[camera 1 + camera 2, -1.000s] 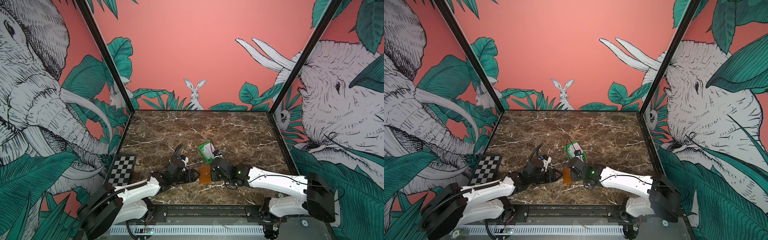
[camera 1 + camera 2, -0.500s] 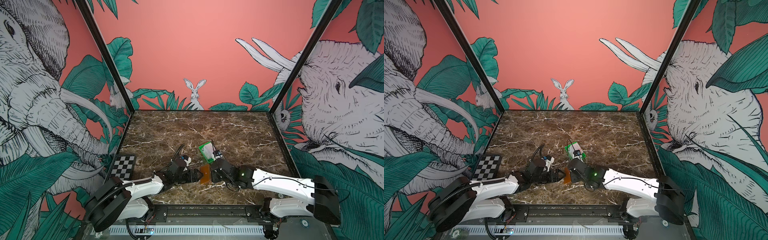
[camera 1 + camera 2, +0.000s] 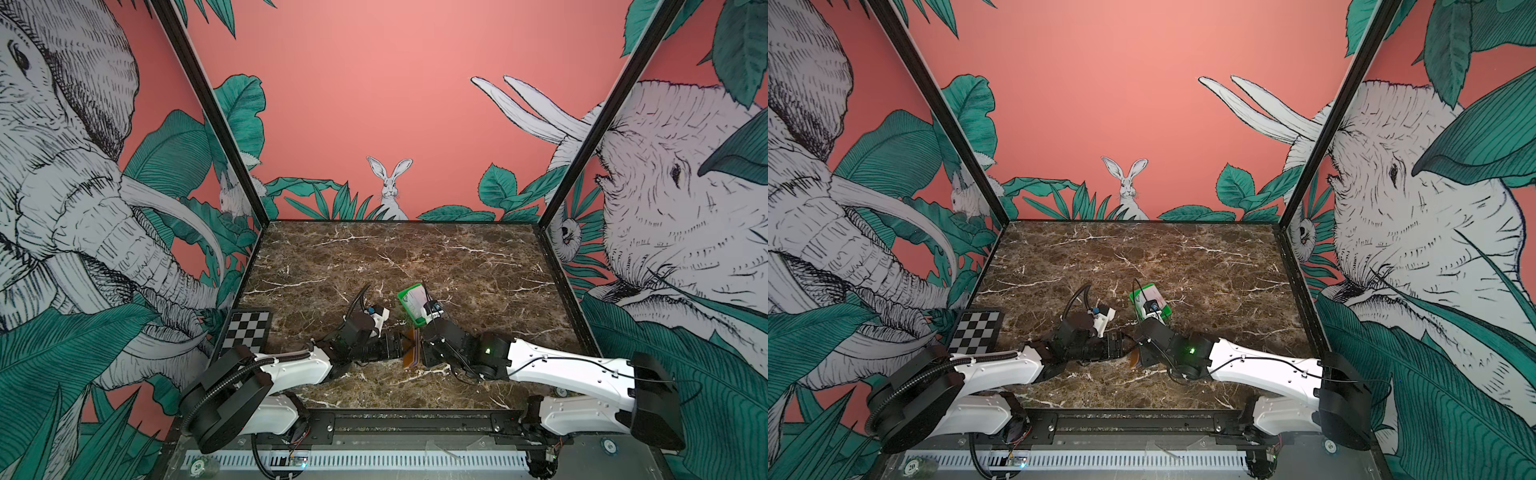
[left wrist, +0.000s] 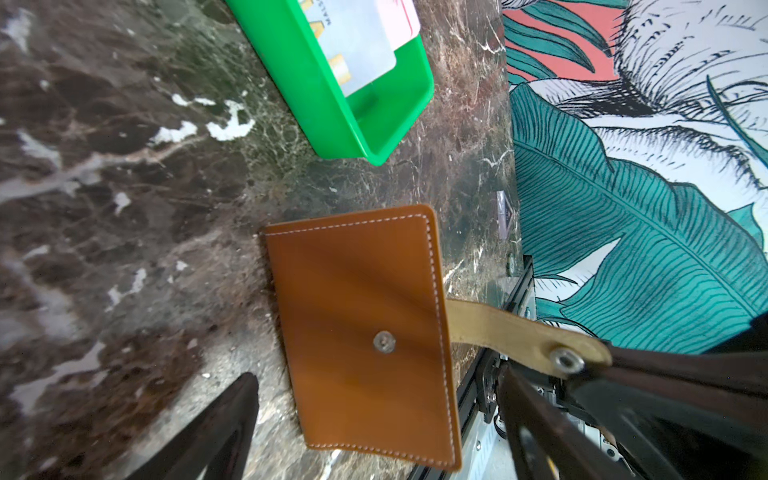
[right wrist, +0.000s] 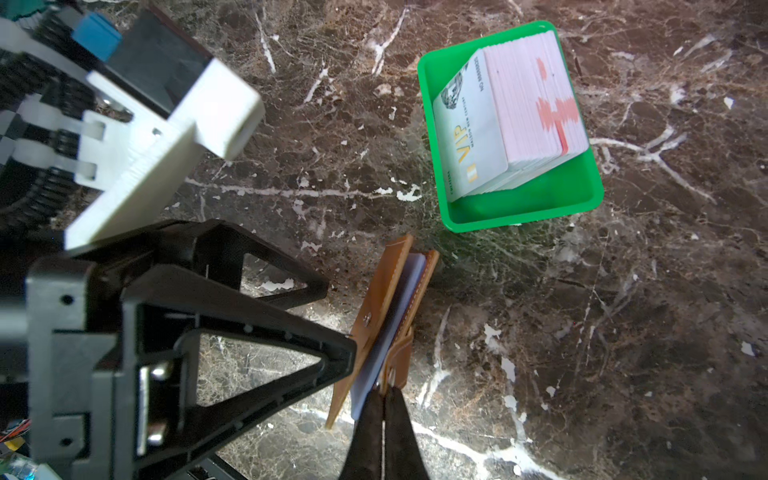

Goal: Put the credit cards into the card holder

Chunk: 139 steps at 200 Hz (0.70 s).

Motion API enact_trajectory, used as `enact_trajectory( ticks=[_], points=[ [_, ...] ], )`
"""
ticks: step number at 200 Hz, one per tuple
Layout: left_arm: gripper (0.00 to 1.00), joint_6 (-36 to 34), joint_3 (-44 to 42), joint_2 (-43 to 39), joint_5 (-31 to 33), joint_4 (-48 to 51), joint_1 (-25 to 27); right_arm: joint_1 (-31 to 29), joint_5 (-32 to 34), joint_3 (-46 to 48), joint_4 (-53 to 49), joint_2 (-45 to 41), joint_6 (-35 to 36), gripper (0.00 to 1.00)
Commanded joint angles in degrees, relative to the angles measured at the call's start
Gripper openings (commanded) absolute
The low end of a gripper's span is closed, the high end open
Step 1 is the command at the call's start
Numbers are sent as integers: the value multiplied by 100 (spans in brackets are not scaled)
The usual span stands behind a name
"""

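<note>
The left gripper faces the flat side of the card holder's almost closed outer cover, so it should pinch the cover's loose edge [image 4: 441,340] and fold the cover open.
The tan card holder [image 5: 384,307] stands on edge on the marble, slightly ajar, and also shows in both top views [image 3: 410,354] [image 3: 1134,357]. A pale layer shows between its covers. My right gripper [image 5: 383,392] [image 3: 423,353] is shut on its snap tab [image 4: 519,332]. My left gripper [image 4: 376,374] [image 3: 400,348] is open, facing the holder's outer cover [image 4: 361,316], and its fingertips are close to that cover. The credit cards [image 5: 511,124] [image 4: 357,45] lean as a stack in the green tray [image 5: 519,210] [image 3: 405,302] [image 3: 1167,311] just behind the holder.
A black-and-white checkerboard [image 3: 247,334] [image 3: 978,332] lies at the table's left edge. Painted walls close the table on three sides. The table's front edge with its metal rail [image 4: 473,440] runs in front of the holder.
The left arm has shifted a little toward the holder and its jaws have spread wider. The right gripper keeps the holder in the same place.
</note>
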State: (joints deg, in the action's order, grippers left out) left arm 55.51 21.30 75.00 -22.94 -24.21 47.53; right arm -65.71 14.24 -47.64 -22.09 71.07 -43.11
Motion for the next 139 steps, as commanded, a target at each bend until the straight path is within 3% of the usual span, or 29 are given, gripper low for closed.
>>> enact_trajectory(
  ticks=[1,26,109,139],
  points=[
    [91,15,130,32,-70,-118,35,-38,129,-149,44,-146,89,0],
    [84,-43,177,32,29,152,41,-58,132,-149,41,-128,90,0],
    [41,-137,81,-242,574,984,38,-57,384,63,-171,3,-52,0],
    [25,-158,16,-346,727,1150,37,-47,500,224,-305,21,-210,15]
  ],
)
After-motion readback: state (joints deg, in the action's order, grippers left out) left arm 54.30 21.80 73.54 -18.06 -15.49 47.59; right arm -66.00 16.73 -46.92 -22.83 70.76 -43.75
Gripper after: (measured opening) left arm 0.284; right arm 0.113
